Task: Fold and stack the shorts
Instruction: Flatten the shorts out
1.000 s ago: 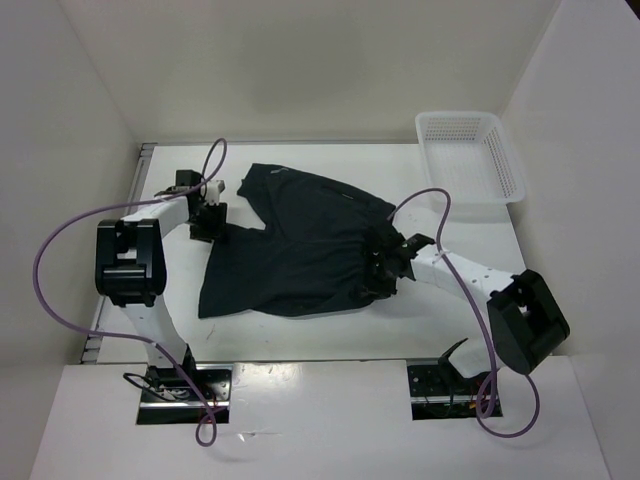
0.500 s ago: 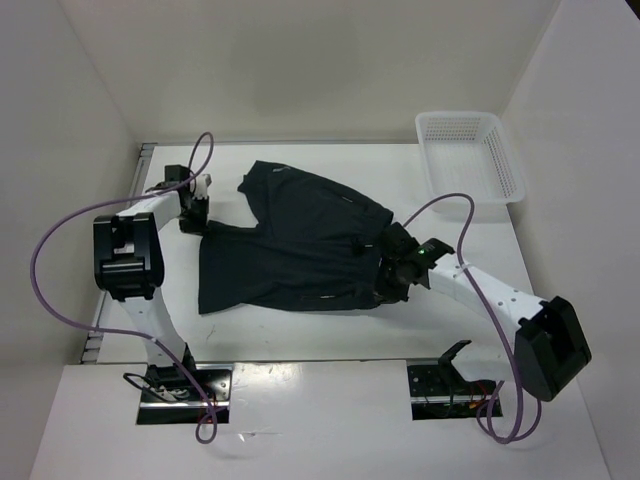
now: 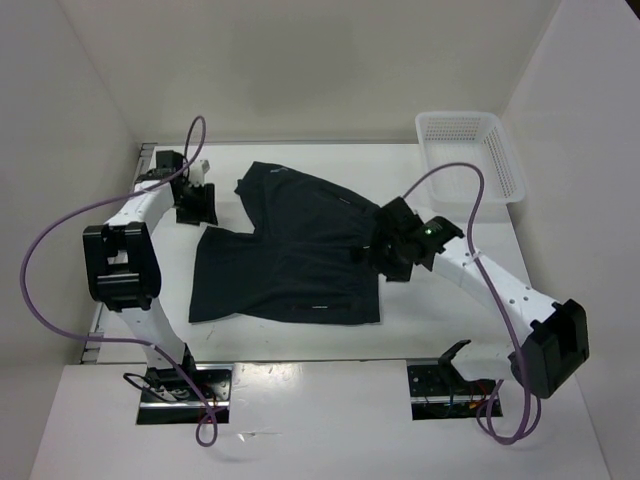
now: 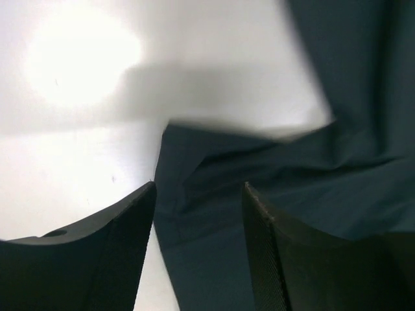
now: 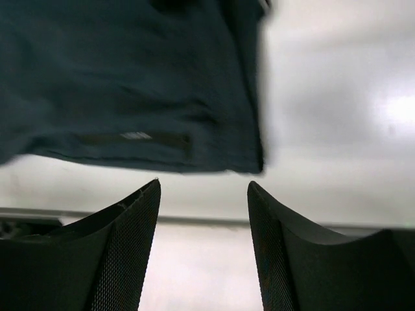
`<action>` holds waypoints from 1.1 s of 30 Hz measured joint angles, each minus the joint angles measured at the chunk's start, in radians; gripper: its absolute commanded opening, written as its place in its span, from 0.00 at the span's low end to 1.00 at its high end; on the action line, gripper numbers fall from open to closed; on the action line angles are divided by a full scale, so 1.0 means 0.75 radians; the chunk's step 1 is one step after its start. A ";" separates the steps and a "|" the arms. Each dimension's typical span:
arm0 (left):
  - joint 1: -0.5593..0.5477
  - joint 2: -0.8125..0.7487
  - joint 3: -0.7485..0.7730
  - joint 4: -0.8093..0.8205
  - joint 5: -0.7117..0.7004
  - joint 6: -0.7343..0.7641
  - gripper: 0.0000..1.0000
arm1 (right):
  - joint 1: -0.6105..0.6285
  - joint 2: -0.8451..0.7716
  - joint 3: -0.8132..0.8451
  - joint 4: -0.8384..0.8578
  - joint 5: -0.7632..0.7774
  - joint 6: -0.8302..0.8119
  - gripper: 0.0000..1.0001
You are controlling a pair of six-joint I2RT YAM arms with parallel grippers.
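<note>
The waistband's far end (image 3: 376, 207) on the dark shorts is at the corner nearest the white mesh basket. My right gripper should close there.
The dark shorts (image 3: 290, 260) lie spread flat on the white table, waistband to the right and legs to the left. A small white label (image 3: 318, 306) shows near the front hem. My left gripper (image 3: 197, 208) is open just above the shorts' far left corner. In the left wrist view the fabric (image 4: 337, 181) lies below and between the parted fingers of this gripper (image 4: 198, 184). My right gripper (image 3: 383, 252) is open and empty, raised over the shorts' right edge. The right wrist view shows the hem (image 5: 117, 84) and label (image 5: 135, 136) beyond that gripper (image 5: 203, 183).
A white mesh basket (image 3: 470, 155) stands at the far right corner of the table. White walls close in the table on the left, back and right. Purple cables loop from both arms.
The right gripper has let go of the shorts' right edge and lifted toward the back. The shorts now lie flatter, reaching farther front-right. The left gripper has moved back and left.
</note>
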 measured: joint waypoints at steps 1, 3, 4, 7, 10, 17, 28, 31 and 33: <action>-0.003 -0.002 0.045 0.002 0.021 0.001 0.63 | 0.000 0.019 0.065 0.010 0.018 -0.022 0.62; -0.023 0.004 0.149 0.010 0.057 -0.001 0.64 | -0.013 0.087 0.178 0.052 0.056 -0.071 0.62; -0.038 0.014 0.197 0.016 0.070 -0.001 0.64 | -0.023 0.129 0.216 0.087 0.066 -0.097 0.62; -0.093 0.077 0.328 0.072 0.087 -0.001 0.64 | -0.096 0.267 0.256 0.227 0.086 -0.162 0.62; -0.139 0.149 0.375 0.155 0.087 -0.001 0.64 | -0.215 0.417 0.273 0.358 0.110 -0.225 0.62; -0.211 0.282 0.413 0.309 0.045 -0.002 0.66 | -0.430 0.723 0.493 0.513 0.167 -0.339 0.62; -0.257 0.604 0.693 0.408 -0.001 -0.001 0.65 | -0.487 0.888 0.552 0.556 0.179 -0.433 0.62; -0.260 0.638 0.710 0.409 -0.030 -0.004 0.56 | -0.513 0.946 0.561 0.564 0.170 -0.439 0.63; -0.262 0.641 0.710 0.401 -0.041 -0.002 0.53 | -0.530 0.977 0.567 0.564 0.160 -0.439 0.63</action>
